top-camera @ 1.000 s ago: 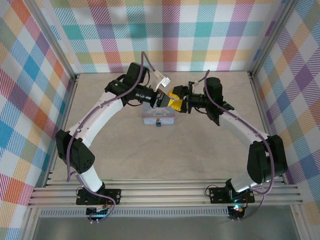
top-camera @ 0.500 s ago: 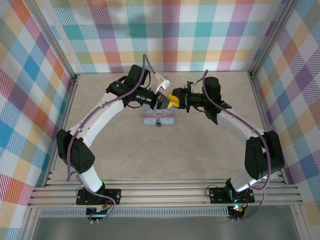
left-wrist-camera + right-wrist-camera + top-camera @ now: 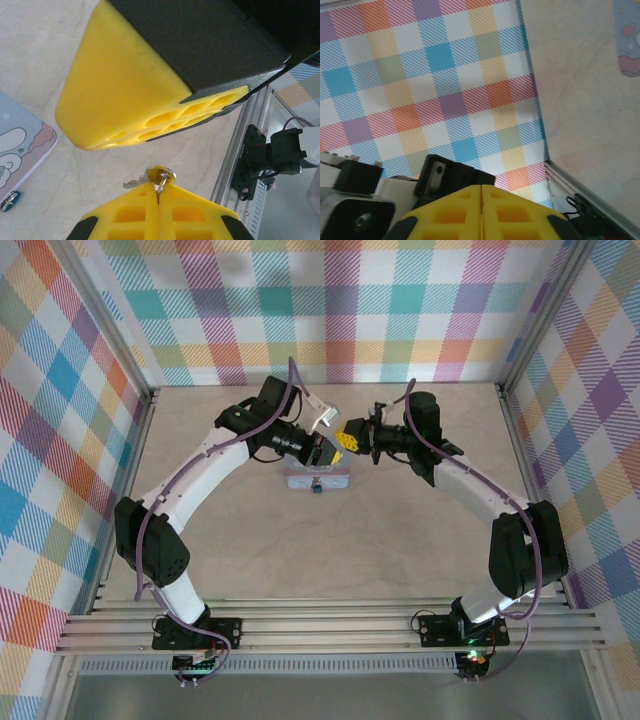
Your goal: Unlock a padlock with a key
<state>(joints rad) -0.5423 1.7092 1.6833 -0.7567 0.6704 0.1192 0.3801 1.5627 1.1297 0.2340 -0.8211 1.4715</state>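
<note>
My left gripper is pinching the key's ring, and the key's blade lies across that gripper's fingertips. My right gripper needs to open and take the key [image 3: 161,174] first.
My left gripper [image 3: 158,187] is shut on a small silver key [image 3: 150,177]; the key's round head and its ring stick out from between the yellow fingertips, blade pointing left. From above, this gripper [image 3: 328,447] hovers over the back edge of a pale blue tin [image 3: 317,476]. The padlock [image 3: 316,487], tiny and dark with a teal spot, lies at the tin's front edge; it also shows at lower left in the left wrist view [image 3: 10,200]. My right gripper [image 3: 350,437] is tip to tip with the left one, jaws shut [image 3: 481,187], nothing visible between them.
The cartoon-printed tin [image 3: 20,145] lies flat on the beige tabletop [image 3: 400,540]. Checked walls [image 3: 330,310] and aluminium rails [image 3: 330,625] enclose the table. In the left wrist view the right gripper's yellow finger [image 3: 125,95] looms close above the key.
The right gripper has closed its jaws and shifted left, up against the left gripper. The left gripper has kept its hold on the key and moved slightly to the front.
</note>
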